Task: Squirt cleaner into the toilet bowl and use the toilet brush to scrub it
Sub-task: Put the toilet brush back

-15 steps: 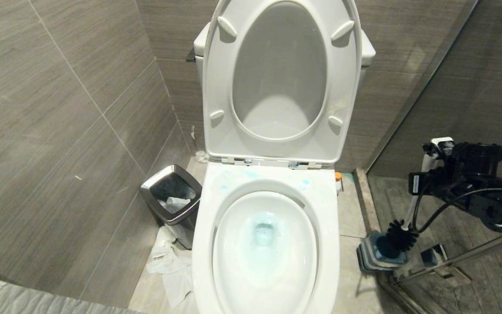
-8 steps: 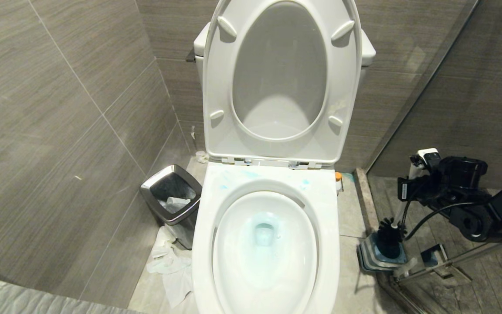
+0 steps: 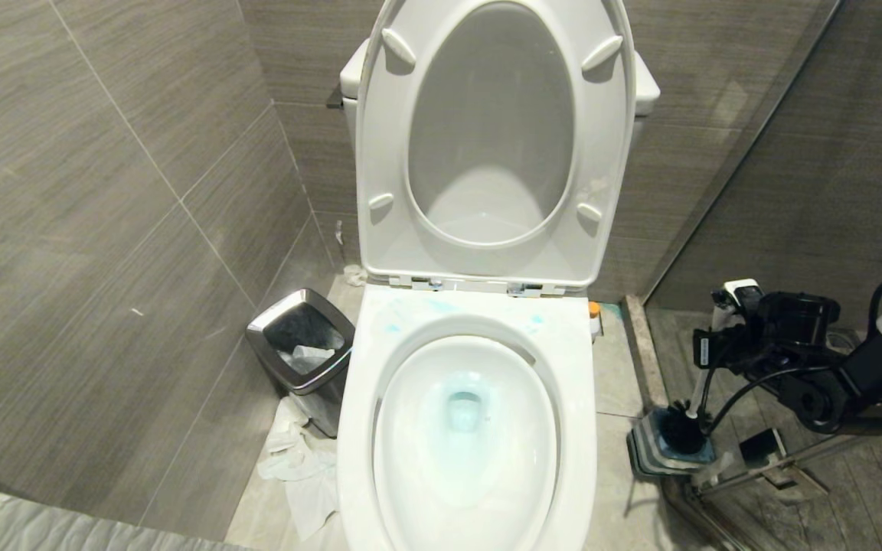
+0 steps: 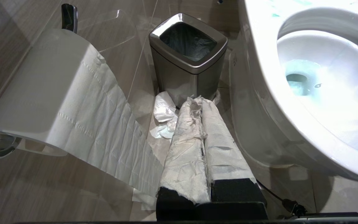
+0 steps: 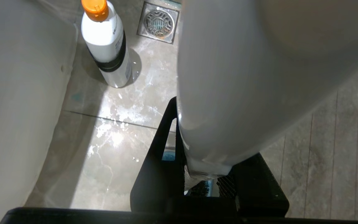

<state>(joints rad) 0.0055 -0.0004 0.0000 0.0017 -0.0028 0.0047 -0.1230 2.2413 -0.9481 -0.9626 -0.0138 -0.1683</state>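
Note:
The robot's right gripper should release the toilet brush inside the blue-and-grey holder point(image 3: 683, 433) point(image 5: 198, 186) on the floor beside the toilet.
The white toilet bowl point(image 3: 579, 398) stands open in the middle, its seat raised against the tank. Pale blue cleaner point(image 3: 462, 405) tints the water, and blue smears point(image 3: 410, 310) lie on the back rim. On the floor to the right my right gripper point(image 3: 723, 325) is shut on the slim white handle of the toilet brush point(image 3: 682, 432), whose black head sits down in its blue-and-grey holder point(image 3: 649, 451). In the right wrist view the handle's narrower lower part is between the black fingers point(image 5: 154, 174). My left gripper point(image 4: 198, 102), its fingers wrapped in white, hangs shut by the bowl point(image 4: 322, 102).
A steel-rimmed bin point(image 3: 302, 337) stands left of the toilet, with crumpled paper point(image 3: 299, 467) on the floor before it. A toilet-paper roll point(image 4: 42, 90) hangs on the left wall. A white bottle with an orange cap point(image 5: 106, 43) and a floor drain point(image 5: 158, 21) lie right of the toilet, near a glass partition point(image 3: 755, 138).
My right gripper has come down with the brush, and the black head has sunk from above the holder into it. The left arm has not moved.

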